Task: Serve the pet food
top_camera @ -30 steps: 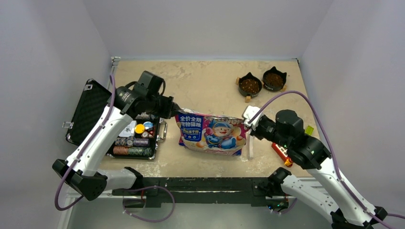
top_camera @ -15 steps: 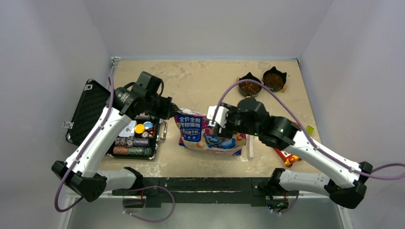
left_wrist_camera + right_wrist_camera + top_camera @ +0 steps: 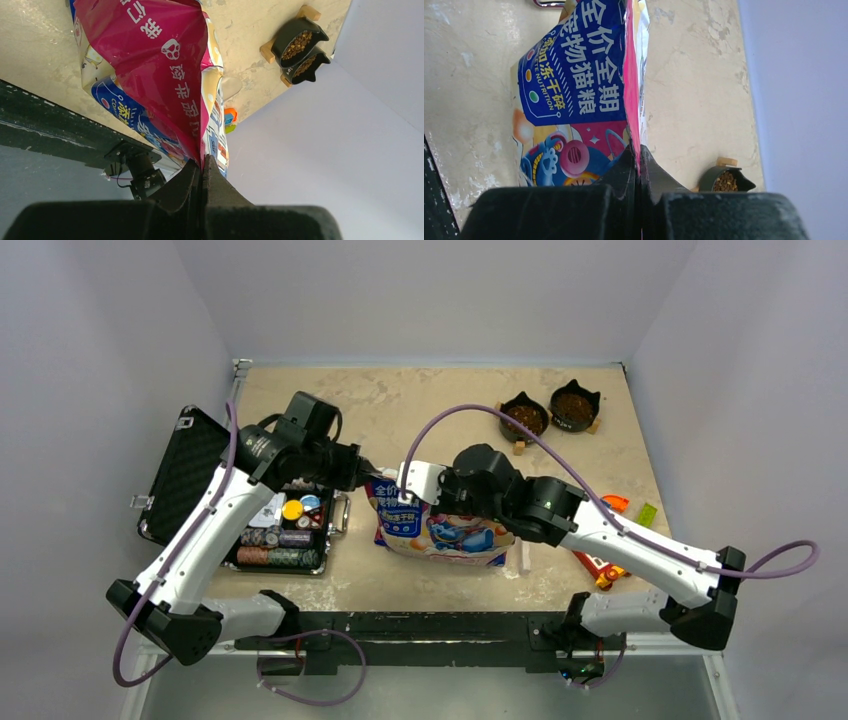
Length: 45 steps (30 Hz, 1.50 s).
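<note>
My left gripper needs to open and take the pink edge (image 3: 201, 134) deeper before my right gripper slides along, because my left fingers pinch only the tip of the bag's top corner.
The pet food bag (image 3: 445, 528), pink, blue and white foil with a cartoon print, lies on the table between the arms. My left gripper (image 3: 365, 472) is shut on its top left corner; the left wrist view shows the pink edge (image 3: 165, 75) pinched between the jaws (image 3: 202, 161). My right gripper (image 3: 405, 486) is shut on the bag's top edge close beside it; the right wrist view shows the edge (image 3: 574, 90) pinched there too (image 3: 638, 152). Brown kibble fills two black cat-ear bowls (image 3: 523, 418) (image 3: 574, 406) at the back right.
An open black case (image 3: 335, 515) with poker chips (image 3: 275, 540) lies left of the bag, its lid (image 3: 185, 472) propped open. An orange-red packet (image 3: 598, 565) and a small green piece (image 3: 648, 510) lie at the right. A white strip (image 3: 522, 556) lies by the bag's right end.
My right gripper has travelled left along the bag's top edge, from the right corner to near the left corner. The left arm has held still.
</note>
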{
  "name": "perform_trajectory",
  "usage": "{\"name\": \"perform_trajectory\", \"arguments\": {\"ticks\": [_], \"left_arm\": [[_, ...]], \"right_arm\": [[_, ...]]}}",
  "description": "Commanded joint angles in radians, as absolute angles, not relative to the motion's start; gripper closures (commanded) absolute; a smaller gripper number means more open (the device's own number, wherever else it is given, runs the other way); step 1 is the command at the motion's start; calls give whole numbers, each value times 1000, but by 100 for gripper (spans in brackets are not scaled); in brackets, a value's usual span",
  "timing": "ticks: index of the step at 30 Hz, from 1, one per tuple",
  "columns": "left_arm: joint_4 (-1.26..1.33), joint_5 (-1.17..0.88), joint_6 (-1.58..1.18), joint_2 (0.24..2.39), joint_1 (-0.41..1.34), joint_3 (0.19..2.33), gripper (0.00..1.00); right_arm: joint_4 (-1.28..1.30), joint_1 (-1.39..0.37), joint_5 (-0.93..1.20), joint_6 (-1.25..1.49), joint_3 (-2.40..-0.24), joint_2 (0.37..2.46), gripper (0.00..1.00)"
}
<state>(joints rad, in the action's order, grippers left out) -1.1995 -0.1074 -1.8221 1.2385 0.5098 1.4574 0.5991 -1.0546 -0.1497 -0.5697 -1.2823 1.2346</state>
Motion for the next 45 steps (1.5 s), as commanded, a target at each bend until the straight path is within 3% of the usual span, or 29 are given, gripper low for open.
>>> {"name": "perform_trajectory", "arguments": {"ticks": [1,9,16,17,20,23,27,31,33,35,39,41,45], "left_arm": [[-1182,-43,-1842,1160,485,1477,100],[-1230,-5,-1841,1143,482,1491,100],[-1178,-46,-1826,1129,483,1451,100],[-1158,-60,-1826,1123,484,1437,97],[-1128,-73,-1834,1122,514,1422,72],[-1108,-65,-1848,1139,581,1431,54],[-1079,-72,-1861,1186,641,1451,44],[-1054,-94,-1861,1242,680,1478,43],[-1035,-99,-1862,1267,693,1488,46],[-1021,-96,-1859,1280,698,1494,56],[-1001,-66,-1867,1270,699,1473,89],[-990,-49,-1885,1249,697,1450,100],[-1004,-50,-1907,1229,694,1442,100]], "right_arm": [[563,-1046,-285,-562,-1235,1128,100],[576,-970,-148,-462,-1061,899,100],[529,-969,-91,-386,-1080,909,100],[527,-969,-81,-383,-1098,921,100],[532,-971,-65,-382,-1150,961,100],[531,-974,-42,-385,-1184,993,100],[537,-981,-25,-385,-1219,1030,100],[550,-987,-5,-387,-1233,1038,100],[557,-992,-4,-394,-1232,1039,100],[565,-997,-11,-398,-1229,1040,100],[586,-997,-89,-418,-1208,1033,100],[584,-997,-127,-428,-1175,1015,93],[561,-997,-177,-464,-1122,994,71]]}}
